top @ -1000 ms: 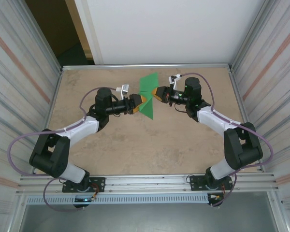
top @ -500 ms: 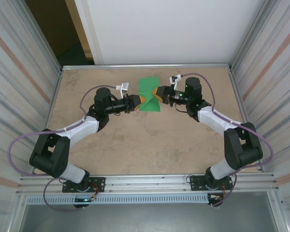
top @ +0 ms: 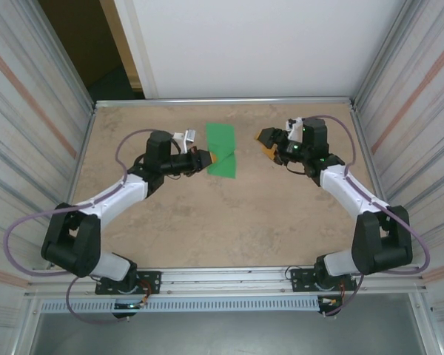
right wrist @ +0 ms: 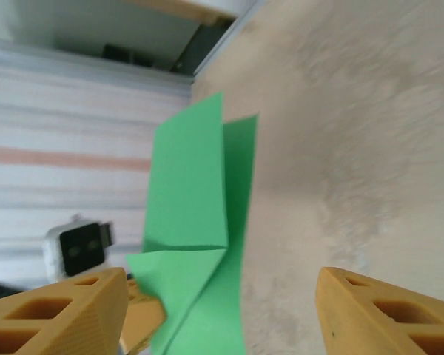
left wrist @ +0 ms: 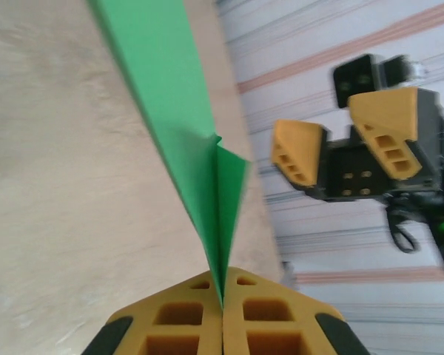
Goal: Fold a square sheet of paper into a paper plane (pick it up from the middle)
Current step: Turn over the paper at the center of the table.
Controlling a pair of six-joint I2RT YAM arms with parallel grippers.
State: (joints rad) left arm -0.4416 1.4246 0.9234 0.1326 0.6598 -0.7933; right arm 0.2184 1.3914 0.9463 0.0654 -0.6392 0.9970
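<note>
The robot's left gripper needs to set the green sheet down on the beige table just nearside of its yellow tips [top: 214, 177].
The green square sheet of paper [top: 222, 150] carries folds and lies mid-table toward the back, one flap standing up. My left gripper [top: 212, 157] is shut on the sheet's left edge. In the left wrist view the paper [left wrist: 179, 103] runs as a thin folded edge straight into the closed yellow tips of the left gripper [left wrist: 223, 299]. My right gripper [top: 267, 140] hovers open to the right of the sheet, apart from it; the left wrist view shows the right gripper [left wrist: 344, 137] with its fingers spread. In the right wrist view the folded sheet [right wrist: 189, 192] lies ahead of the open right gripper [right wrist: 222, 310].
The beige table [top: 207, 222] is fenced by ribbed metal walls left [top: 37, 133] and right [top: 407, 118] and a white panel [top: 244, 44] at the back. The near half of the table has room between the arms.
The right gripper opened, let go of the paper and drew back to the right. The left gripper shut on the sheet's left edge, and the sheet settled flatter.
</note>
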